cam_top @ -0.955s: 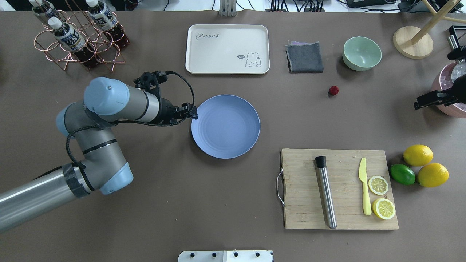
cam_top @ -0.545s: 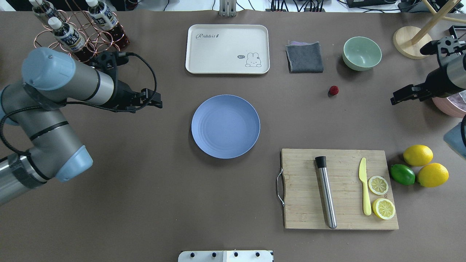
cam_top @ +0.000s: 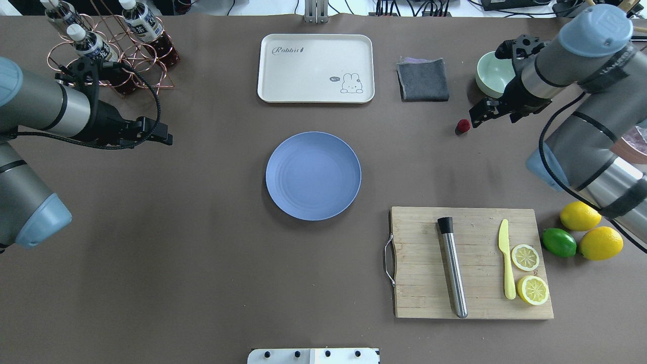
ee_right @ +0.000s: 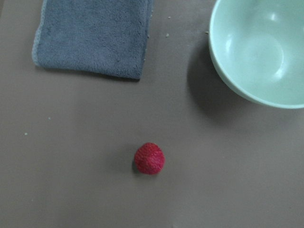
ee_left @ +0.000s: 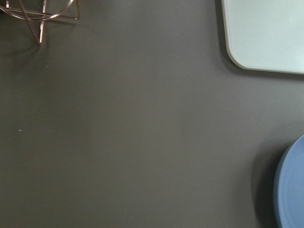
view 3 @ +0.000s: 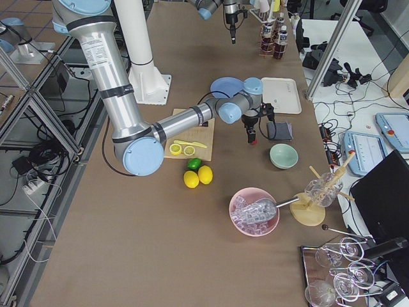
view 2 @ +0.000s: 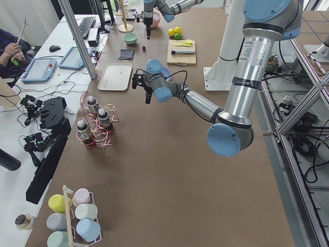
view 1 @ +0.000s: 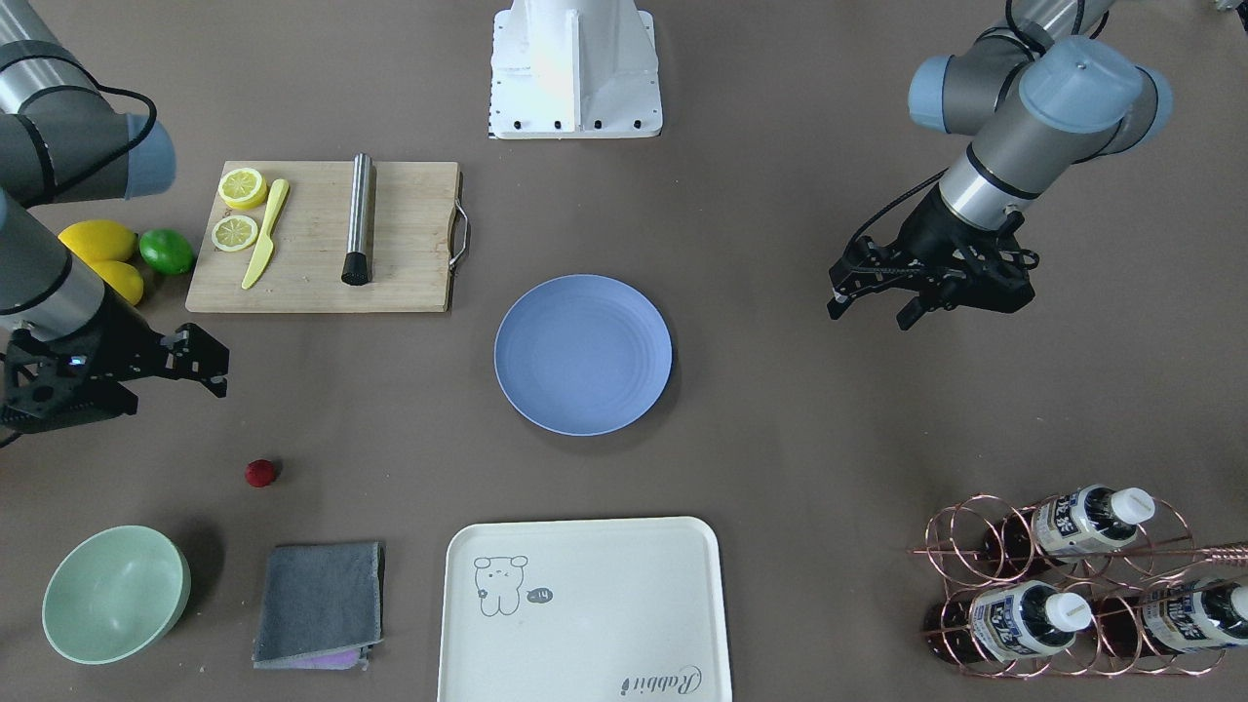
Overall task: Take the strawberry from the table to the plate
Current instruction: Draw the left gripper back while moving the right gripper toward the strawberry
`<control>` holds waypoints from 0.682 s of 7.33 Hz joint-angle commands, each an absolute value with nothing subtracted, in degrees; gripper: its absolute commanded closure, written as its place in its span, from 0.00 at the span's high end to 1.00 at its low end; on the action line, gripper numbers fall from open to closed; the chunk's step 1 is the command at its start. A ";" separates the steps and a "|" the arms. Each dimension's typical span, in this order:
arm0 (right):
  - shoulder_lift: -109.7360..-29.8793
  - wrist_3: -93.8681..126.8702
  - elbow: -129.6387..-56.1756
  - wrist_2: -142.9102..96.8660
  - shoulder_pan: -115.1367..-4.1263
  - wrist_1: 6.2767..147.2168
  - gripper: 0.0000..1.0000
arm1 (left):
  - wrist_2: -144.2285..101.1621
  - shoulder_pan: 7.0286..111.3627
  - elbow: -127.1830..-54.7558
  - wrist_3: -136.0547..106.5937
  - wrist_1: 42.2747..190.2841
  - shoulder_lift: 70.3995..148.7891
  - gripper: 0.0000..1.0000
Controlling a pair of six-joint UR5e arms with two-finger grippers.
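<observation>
My right gripper is to close around the middle of the strawberry (view 1: 259,473) (ee_right: 149,158), which sits on the table between the mint-green bowl and the cutting board.
The strawberry (cam_top: 463,126) (view 1: 259,473) (ee_right: 149,158), small and dark red, lies on the grey-brown table (cam_top: 202,263), far to the right of the blue plate (cam_top: 313,176) (view 1: 583,353). The plate holds nothing. My right gripper (cam_top: 493,120) (view 1: 175,385) hovers open just right of the berry, between it and the green bowl; its wrist view looks straight down on the berry. My left gripper (cam_top: 164,137) (view 1: 868,312) is open and holds nothing, well left of the plate, whose rim (ee_left: 292,190) shows at the edge of the left wrist view.
A mint-green bowl (cam_top: 493,76) and a grey cloth (cam_top: 423,79) lie just behind the berry. The cream tray (cam_top: 316,68) is behind the plate. A cutting board (cam_top: 419,263) with a muddler, knife and lemon slices is front right, lemons and a lime (cam_top: 558,242) beside it. A bottle rack (cam_top: 111,50) stands back left.
My left arm has drawn back to the left, away from the plate's rim. My right arm has swung in from the right edge and now hangs beside the strawberry.
</observation>
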State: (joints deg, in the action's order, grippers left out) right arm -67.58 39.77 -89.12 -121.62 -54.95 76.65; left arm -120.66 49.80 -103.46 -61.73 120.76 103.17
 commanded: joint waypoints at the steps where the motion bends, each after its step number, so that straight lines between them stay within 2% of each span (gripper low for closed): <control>1: -61.11 41.31 -81.59 -119.80 -53.27 76.82 0.96 | -120.32 50.01 -105.02 -61.44 120.76 101.53 0.98; 3: -59.33 41.31 -74.31 -118.48 -52.65 71.06 0.89 | -120.32 50.01 -105.56 -61.44 120.85 100.81 0.98; 5: -59.32 41.48 -72.33 -118.39 -52.65 68.64 0.84 | -120.32 50.01 -105.47 -61.44 120.85 100.90 0.98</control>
